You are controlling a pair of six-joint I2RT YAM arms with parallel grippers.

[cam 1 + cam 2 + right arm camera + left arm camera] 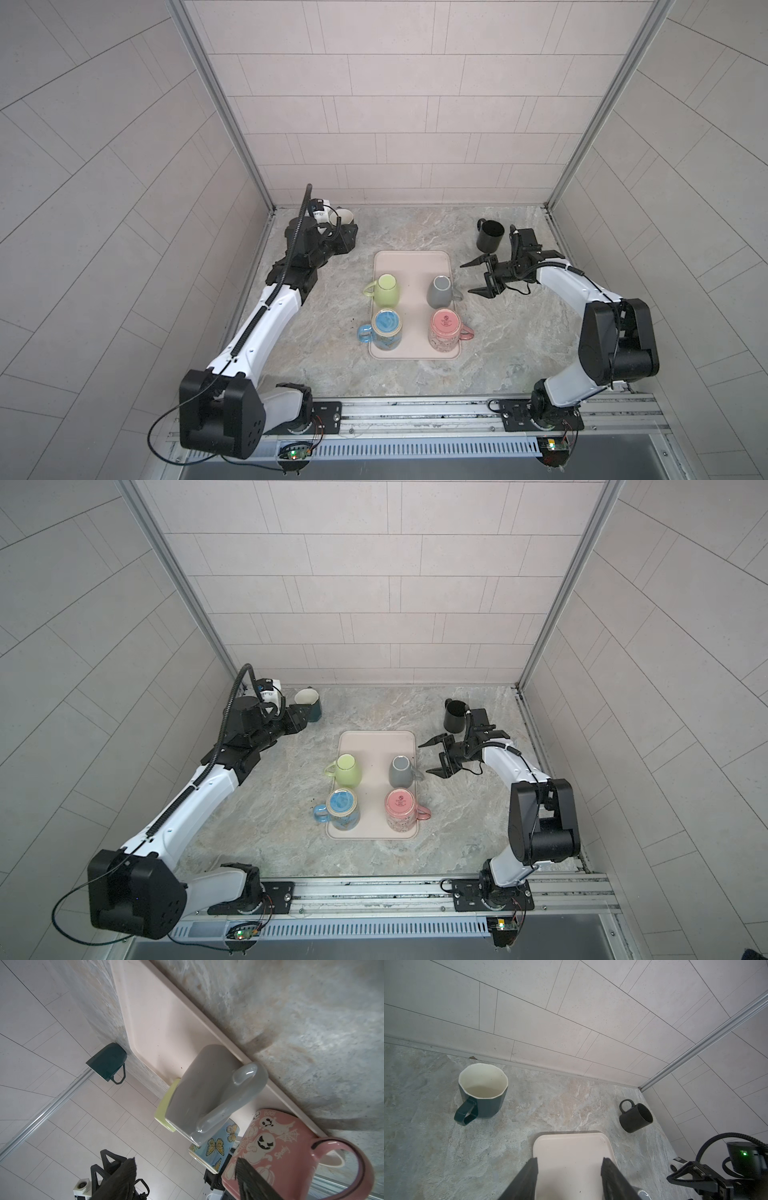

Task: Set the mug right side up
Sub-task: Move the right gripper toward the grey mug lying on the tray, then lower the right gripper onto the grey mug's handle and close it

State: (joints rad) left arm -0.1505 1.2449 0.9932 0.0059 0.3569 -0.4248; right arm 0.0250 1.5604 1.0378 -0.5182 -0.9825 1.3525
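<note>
I need to next move my right gripper to the grey mug beside the pink mug and close it on the outer side of its handle (459, 295) (239, 1103).
Four mugs stand upside down on the pale pink tray (411, 266): a green mug (386, 289), a grey mug (440, 289), a blue butterfly mug (386, 330) and a pink ghost mug (445, 331). My right gripper (465, 279) hangs open just right of the tray, its fingers pointing at the grey mug's handle side without touching it. In the right wrist view the grey mug (199, 1088) lies ahead of the open gripper (185, 1160), with the pink mug (280, 1147) beside one finger. My left gripper (570, 1161) is open and empty over the table at the back left.
A dark green mug (483, 1088) with a cream inside stands upright near the back left corner, close to the left gripper. A black mug (490, 235) stands upright at the back right, just behind the right wrist. Tiled walls enclose the table on three sides.
</note>
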